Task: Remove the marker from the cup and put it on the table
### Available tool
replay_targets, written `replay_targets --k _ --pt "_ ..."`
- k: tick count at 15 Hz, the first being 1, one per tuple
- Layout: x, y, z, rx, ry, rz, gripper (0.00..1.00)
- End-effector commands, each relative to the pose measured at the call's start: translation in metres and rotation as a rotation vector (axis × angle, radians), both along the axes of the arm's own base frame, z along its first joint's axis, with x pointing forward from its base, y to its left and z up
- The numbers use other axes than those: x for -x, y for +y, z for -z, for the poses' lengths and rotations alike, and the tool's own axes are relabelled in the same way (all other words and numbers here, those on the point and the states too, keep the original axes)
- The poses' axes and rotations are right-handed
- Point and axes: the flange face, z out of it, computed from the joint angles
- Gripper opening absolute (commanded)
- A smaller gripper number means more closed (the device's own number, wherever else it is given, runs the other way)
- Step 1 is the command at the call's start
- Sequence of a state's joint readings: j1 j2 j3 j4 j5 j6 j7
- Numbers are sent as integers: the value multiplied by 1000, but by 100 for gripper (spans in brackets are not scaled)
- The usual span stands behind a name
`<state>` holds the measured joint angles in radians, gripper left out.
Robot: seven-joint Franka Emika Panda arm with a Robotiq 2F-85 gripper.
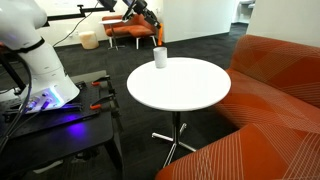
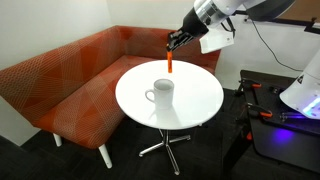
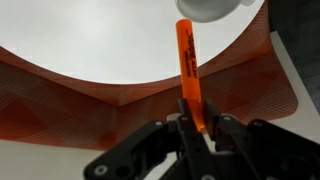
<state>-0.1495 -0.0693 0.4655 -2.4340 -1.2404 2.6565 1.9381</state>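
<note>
My gripper is going to let go of the orange marker on the round white table (image 1: 162, 64) close beside the white cup.
My gripper (image 3: 196, 128) is shut on the orange marker (image 3: 188, 68), which points straight out from between the fingers. In an exterior view the gripper (image 2: 176, 40) holds the marker (image 2: 171, 62) upright in the air, above the far side of the round white table (image 2: 200, 100). The marker is out of the white cup (image 2: 161, 94), which stands on the table below and in front of it. In the wrist view the cup's rim (image 3: 208, 8) shows at the top edge. In an exterior view the cup (image 1: 160, 58) stands near the table's far edge (image 1: 180, 95), under the gripper (image 1: 148, 20).
An orange corner sofa (image 2: 70, 80) wraps round the table on two sides. The dark low robot stand (image 2: 285, 135) with the arm's white base (image 1: 40, 70) stands beside the table. An orange chair (image 1: 130, 32) stands farther back.
</note>
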Motion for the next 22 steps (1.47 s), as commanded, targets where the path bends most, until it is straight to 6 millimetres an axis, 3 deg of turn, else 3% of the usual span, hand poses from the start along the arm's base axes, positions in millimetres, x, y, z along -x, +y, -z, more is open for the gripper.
replay_targets --k 1,12,22 --pt "1 -25 -11 -36 0 75 5" --pt "-35 -100 -11 -98 184 222 5" --pt "-62 -147 -1 -196 397 221 5"
